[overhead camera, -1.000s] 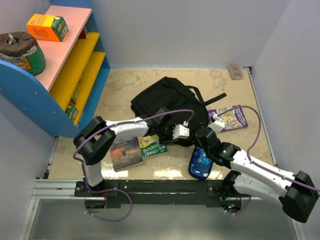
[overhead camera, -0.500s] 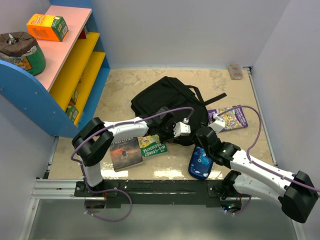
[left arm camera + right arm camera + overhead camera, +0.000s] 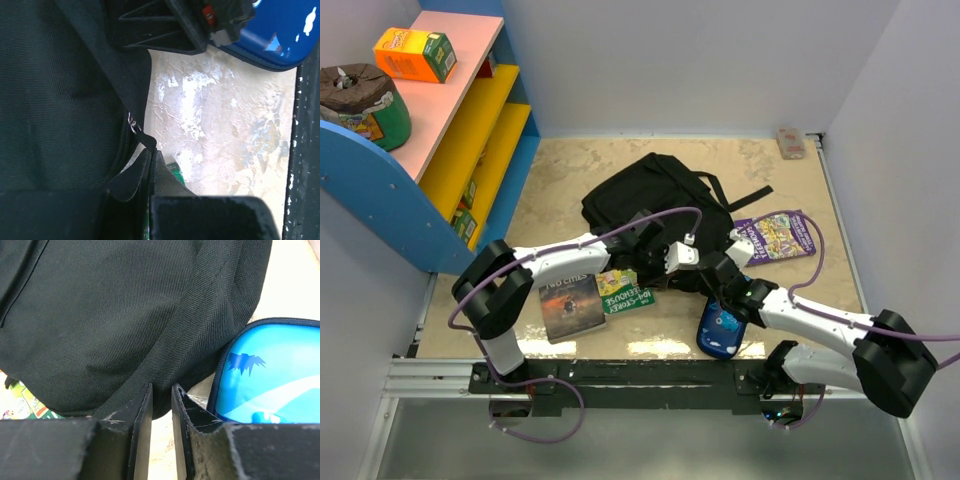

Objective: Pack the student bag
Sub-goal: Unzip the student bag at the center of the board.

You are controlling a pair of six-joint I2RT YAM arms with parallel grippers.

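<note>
My left gripper has only the student bag's zip pull, so it should open and take the bag's near edge [image 3: 108,179] by the green book before shifting the bag.
The student bag [image 3: 655,200], black and floppy, lies mid-table. My left gripper [image 3: 692,278] sits at its near edge. In the left wrist view that gripper [image 3: 151,152] is shut on the black zip pull [image 3: 148,141] of the bag [image 3: 60,90]. My right gripper [image 3: 717,268] is close beside it. In the right wrist view its jaws [image 3: 162,387] stand narrowly apart with the bag's [image 3: 100,305] edge just beyond the tips. The blue pencil case [image 3: 720,325] lies just right of the fingers.
A dark book [image 3: 570,305] and a green book [image 3: 625,293] lie left of the grippers. A purple book [image 3: 775,237] lies to the right. A shelf unit [image 3: 470,130] with an orange box [image 3: 413,53] stands at the left. A small box [image 3: 790,143] sits far right.
My right gripper has moved left up to the bag's near edge and narrowed its jaws. The left gripper has closed on the zip pull.
</note>
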